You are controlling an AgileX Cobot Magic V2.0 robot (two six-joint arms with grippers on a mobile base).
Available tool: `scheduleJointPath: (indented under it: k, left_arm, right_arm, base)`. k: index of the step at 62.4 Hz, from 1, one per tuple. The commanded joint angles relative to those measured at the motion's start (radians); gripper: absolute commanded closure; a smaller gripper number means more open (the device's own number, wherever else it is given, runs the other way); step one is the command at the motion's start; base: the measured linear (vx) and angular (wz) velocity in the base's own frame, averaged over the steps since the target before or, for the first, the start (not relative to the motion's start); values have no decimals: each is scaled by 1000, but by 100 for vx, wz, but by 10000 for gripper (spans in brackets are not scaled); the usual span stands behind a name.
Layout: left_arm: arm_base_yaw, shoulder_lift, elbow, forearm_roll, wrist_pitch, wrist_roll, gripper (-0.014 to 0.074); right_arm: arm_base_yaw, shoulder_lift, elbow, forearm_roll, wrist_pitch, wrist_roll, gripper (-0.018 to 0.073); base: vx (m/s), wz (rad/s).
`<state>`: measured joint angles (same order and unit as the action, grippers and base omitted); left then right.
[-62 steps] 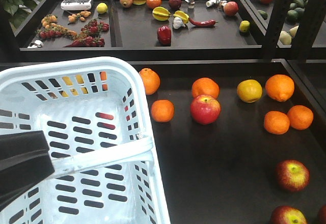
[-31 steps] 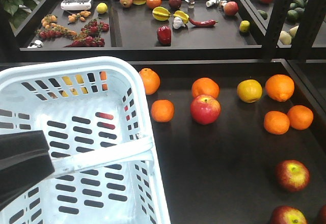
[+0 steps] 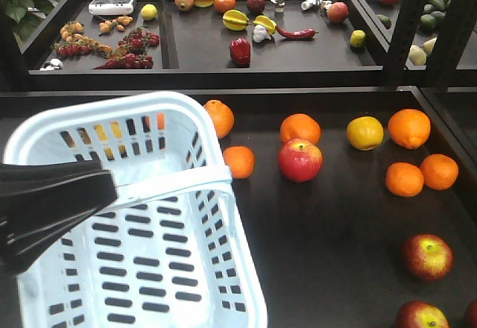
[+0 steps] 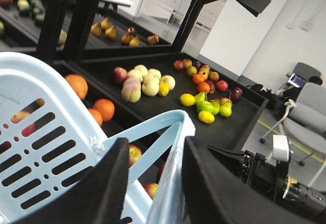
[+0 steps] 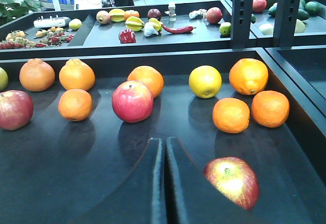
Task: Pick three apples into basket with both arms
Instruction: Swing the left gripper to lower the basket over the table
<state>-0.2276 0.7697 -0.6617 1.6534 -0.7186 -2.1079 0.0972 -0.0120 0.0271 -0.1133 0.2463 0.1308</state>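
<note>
My left gripper is going to set the pale blue basket down and let go of it on the dark tray (image 3: 242, 263) in front of the small orange.
The pale blue basket (image 3: 149, 104) hangs from my left gripper above the left of the dark tray, its swing handle (image 3: 175, 185) raised across it. My left gripper (image 3: 104, 188) is at that handle. In the left wrist view the gripper (image 4: 157, 145) straddles the handle (image 4: 170, 183), which rests against the right finger. One apple (image 3: 300, 160) lies mid-tray, and three more apples (image 3: 428, 256) (image 3: 422, 317) lie front right. My right gripper (image 5: 164, 142) is shut and empty, low over the tray. An apple (image 5: 233, 180) sits just right of its fingers, and another apple (image 5: 132, 101) lies ahead.
Oranges (image 3: 238, 162) (image 3: 300, 128) (image 3: 409, 127) and a yellow fruit (image 3: 365, 133) lie among the apples. A raised back tray (image 3: 201, 52) holds mixed produce. Black uprights (image 3: 406, 22) stand at the right. The tray's right wall (image 3: 456, 130) lies beyond the oranges.
The basket has shifted right and forward, and its handle has swung up. My left gripper has risen and moved right with the handle. The loose fruit has not moved.
</note>
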Motion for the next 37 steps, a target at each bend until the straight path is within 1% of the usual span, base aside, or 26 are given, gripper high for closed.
scheduleJointPath:
  k: [1,6,12,27,34,37]
  left_arm:
    - [-3,81,-49,-99,12,27,603]
    - [-3,145,-90,-97,-25,74,603]
    - [-3,238,-175,-97,-79,137,603]
    - [-4,510,-368,-101,-189,139,603]
    - [-5,628,-430,-132,-239,140,603]
    - [-9,675,-455,-133,-254,146,603]
  right_arm:
    - [1,-12,14,-10,-73,-8,564]
    - [1,-12,14,-10,-73,-8,564]
    - [1,-12,14,-10,-73,-8,564]
    - [1,-12,14,-10,-73,-8,564]
    - [1,-12,14,-10,-73,-8,564]
    - [1,-12,14,-10,-73,-8,564]
  base:
    - [0,0]
    - [0,0]
    - [0,0]
    - [0,0]
    - [0,0]
    - [0,0]
